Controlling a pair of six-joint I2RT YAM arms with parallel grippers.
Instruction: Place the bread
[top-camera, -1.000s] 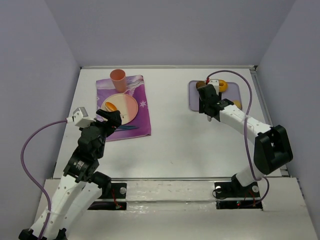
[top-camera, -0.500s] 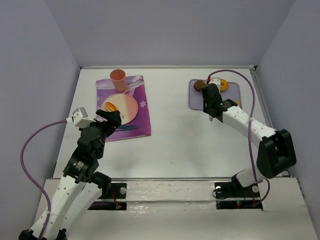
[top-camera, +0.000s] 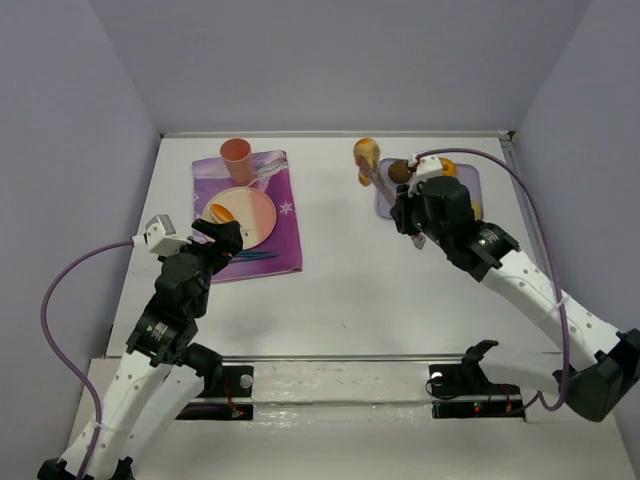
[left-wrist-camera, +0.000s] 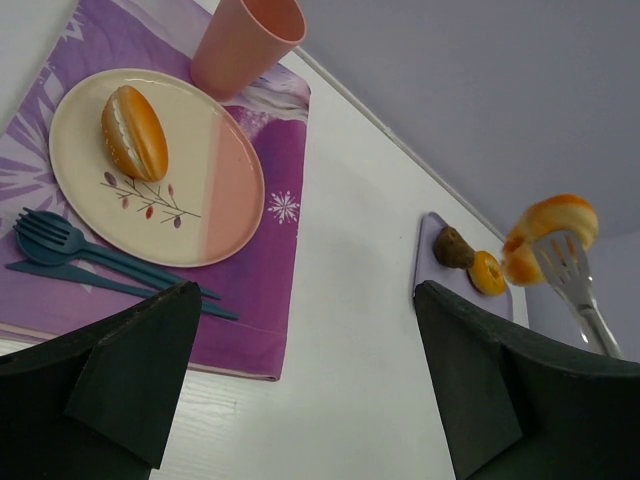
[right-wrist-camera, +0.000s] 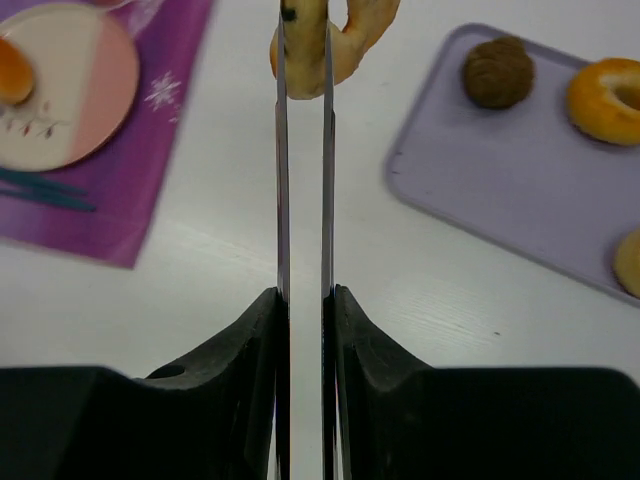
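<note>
My right gripper needs to use its tongs to set the golden ring-shaped bread down on the plate's pink half (top-camera: 256, 211) (right-wrist-camera: 93, 73), beside the orange bun.
My right gripper (top-camera: 403, 208) (right-wrist-camera: 304, 300) is shut on a pair of metal tongs (right-wrist-camera: 283, 150). The tongs' tips pinch a golden twisted bread (top-camera: 365, 153) (right-wrist-camera: 335, 35), held in the air left of the lilac tray (top-camera: 480, 183) (right-wrist-camera: 500, 190). In the left wrist view the same bread (left-wrist-camera: 545, 235) hangs in the tongs (left-wrist-camera: 570, 275) just right of the tray. A pink-and-cream plate (top-camera: 255, 215) (left-wrist-camera: 200, 200) on the purple placemat (top-camera: 285, 235) carries an orange bun (left-wrist-camera: 135, 130). My left gripper (left-wrist-camera: 310, 400) hovers open near the placemat, holding nothing.
On the tray lie a brown roll (right-wrist-camera: 497, 72) (top-camera: 399, 171), a ring doughnut (right-wrist-camera: 605, 88) and another piece at its right edge. A pink cup (top-camera: 236, 155) (left-wrist-camera: 245, 45) stands behind the plate. A blue fork (left-wrist-camera: 60, 240) and knife lie on the placemat.
The right gripper squeezed the tongs shut on the bread, then rose from the tray and swung left with it. The left arm has not moved.
</note>
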